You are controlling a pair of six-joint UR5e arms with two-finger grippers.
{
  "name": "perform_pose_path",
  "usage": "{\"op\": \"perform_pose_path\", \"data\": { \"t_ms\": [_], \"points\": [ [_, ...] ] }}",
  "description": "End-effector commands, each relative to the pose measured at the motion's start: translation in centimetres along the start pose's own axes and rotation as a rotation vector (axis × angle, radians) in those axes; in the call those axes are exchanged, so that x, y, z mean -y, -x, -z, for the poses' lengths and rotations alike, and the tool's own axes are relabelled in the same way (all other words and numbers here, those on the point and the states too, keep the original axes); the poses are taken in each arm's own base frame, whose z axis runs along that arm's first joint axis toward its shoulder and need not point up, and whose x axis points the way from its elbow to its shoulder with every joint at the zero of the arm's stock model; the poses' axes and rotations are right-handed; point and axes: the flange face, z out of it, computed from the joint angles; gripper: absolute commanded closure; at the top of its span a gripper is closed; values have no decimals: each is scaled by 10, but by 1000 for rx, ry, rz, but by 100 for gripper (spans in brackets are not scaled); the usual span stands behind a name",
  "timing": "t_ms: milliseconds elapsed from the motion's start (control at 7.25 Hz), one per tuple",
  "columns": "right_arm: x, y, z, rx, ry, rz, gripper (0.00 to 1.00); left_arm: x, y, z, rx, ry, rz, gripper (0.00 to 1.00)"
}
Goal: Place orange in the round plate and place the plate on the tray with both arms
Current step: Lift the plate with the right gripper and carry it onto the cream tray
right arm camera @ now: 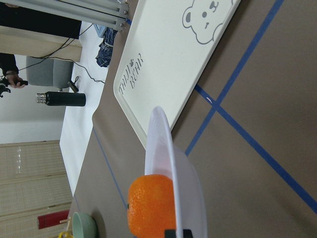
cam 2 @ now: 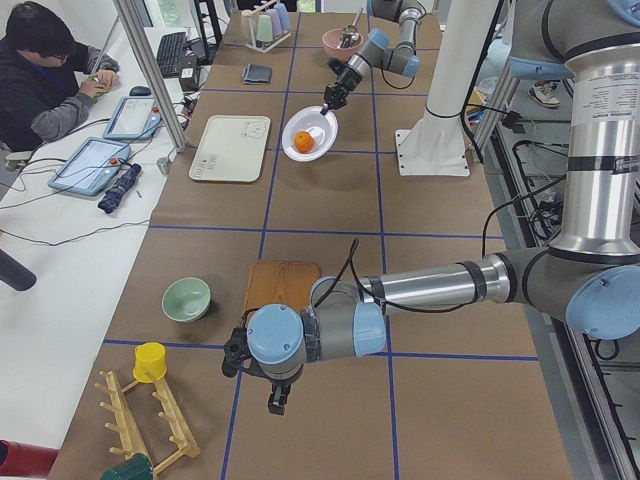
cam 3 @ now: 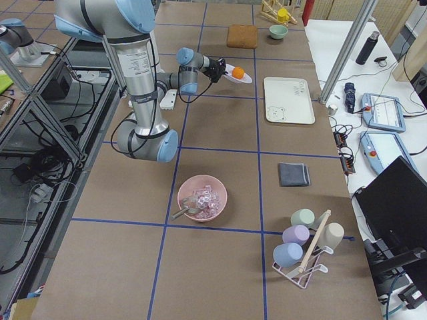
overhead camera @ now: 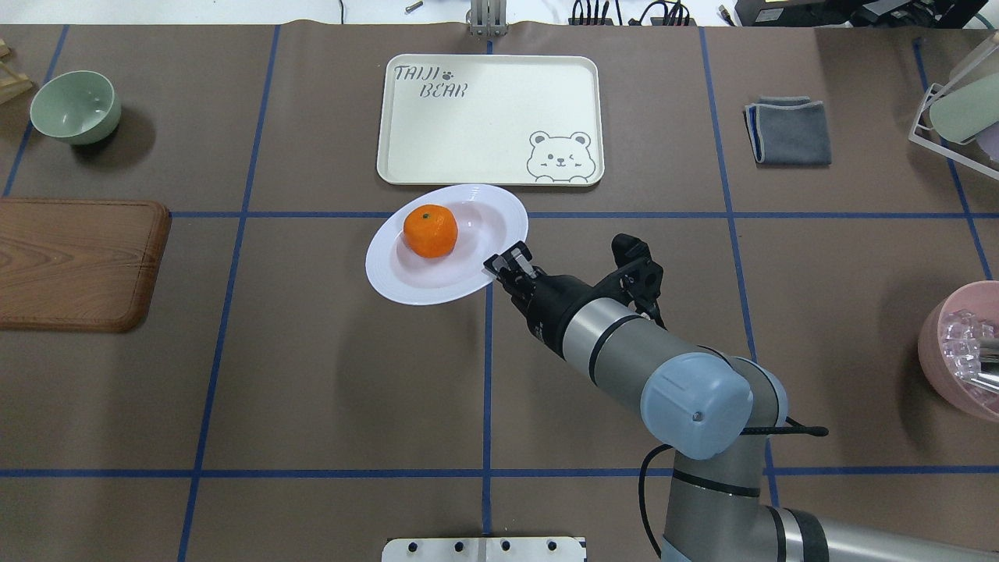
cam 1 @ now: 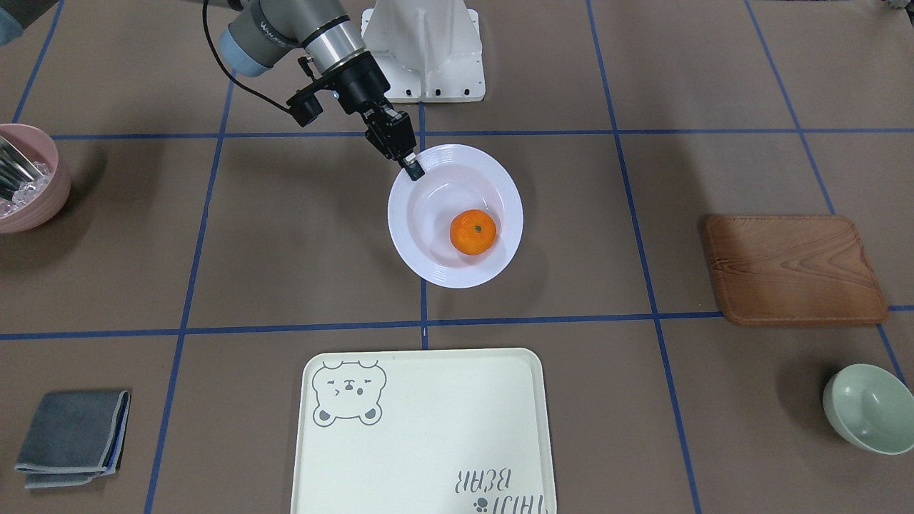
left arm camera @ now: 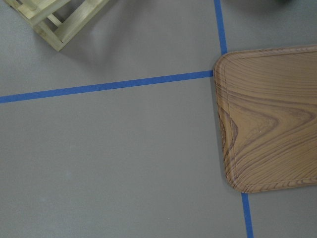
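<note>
I need to use my right gripper to set the white round plate down on the cream tray (cam 1: 413, 441) (right arm camera: 162, 52) between the drawing of the bear and the lettering.
The orange (cam 1: 473, 231) lies in the sunken centre of the white round plate (cam 1: 428, 246), near the middle of the table. My right gripper (cam 1: 413, 169) is shut on the plate's rim on the robot's side, and in the overhead view the right gripper (overhead camera: 506, 264) clamps that same edge. In the right wrist view the plate (right arm camera: 166, 144) shows edge-on and raised above the table, with the orange (right arm camera: 151, 203) in it. The cream tray (overhead camera: 484, 125) lies just beyond the plate, nothing on it. My left gripper (cam 2: 277, 400) hangs over the table's left end near the wooden board; whether it is open I cannot tell.
A wooden board (cam 1: 792, 270) and a pale green bowl (cam 1: 867, 408) sit on the robot's left side. On its right are a pink bowl (cam 1: 28, 178) with ice and a folded grey cloth (cam 1: 71, 437). A person (cam 2: 50, 70) sits at a side desk.
</note>
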Motion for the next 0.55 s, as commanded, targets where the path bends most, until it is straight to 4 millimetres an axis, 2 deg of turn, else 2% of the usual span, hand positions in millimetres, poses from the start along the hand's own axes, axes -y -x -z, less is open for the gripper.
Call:
{"op": "perform_pose_path", "data": {
  "t_ms": [0,138,414],
  "points": [
    [31,19,-24,35,-69,-111,100,0,-1,1,-1,-2,-1,2],
    [44,26,-55,22,-135,-164,100,0,-1,1,-1,-2,-3,2],
    [54,69,-134,8,-328,-206,100,0,-1,1,-2,-3,-3,2]
  ]
}}
